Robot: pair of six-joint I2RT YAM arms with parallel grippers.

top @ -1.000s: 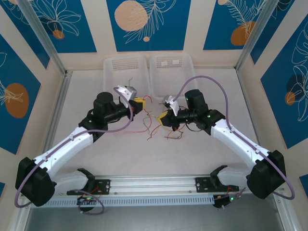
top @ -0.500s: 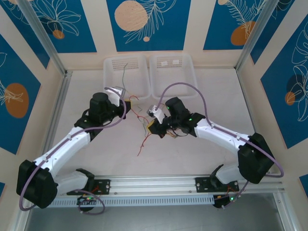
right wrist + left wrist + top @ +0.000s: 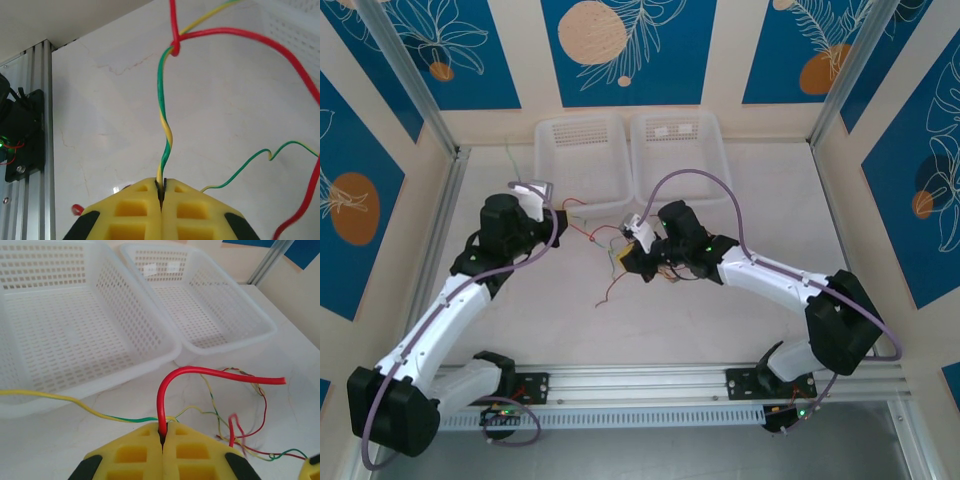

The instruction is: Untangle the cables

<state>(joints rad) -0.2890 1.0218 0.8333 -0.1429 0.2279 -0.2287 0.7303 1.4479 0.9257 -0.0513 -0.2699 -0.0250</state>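
Note:
I should next raise my left gripper high above the white table (image 3: 601, 288) and away from my right gripper, and open it only up there. The thick red cable now arches up out of that left gripper.
My left gripper (image 3: 162, 432) is shut on a thick red cable (image 3: 200, 371) that arches up out of its yellow fingertips and runs right. A yellow-green wire (image 3: 75, 402) passes just in front of it. My right gripper (image 3: 161, 192) is shut on a twisted green-yellow wire (image 3: 162, 100), which rises to a knot with a red cable (image 3: 240, 34). In the top view the left gripper (image 3: 558, 212) sits left of the right gripper (image 3: 620, 259), with wires stretched between them. The rest of the tangle (image 3: 668, 272) lies under the right wrist.
Two white perforated baskets (image 3: 582, 160) (image 3: 678, 160) stand side by side at the back, close behind the left gripper. An aluminium rail (image 3: 640, 385) runs along the near edge. Thick purple-grey cables loop from both arms.
The left arm has drawn back and to the left, pulling its red cable with it. The right gripper has shifted left toward the table's middle, dragging the tangle along.

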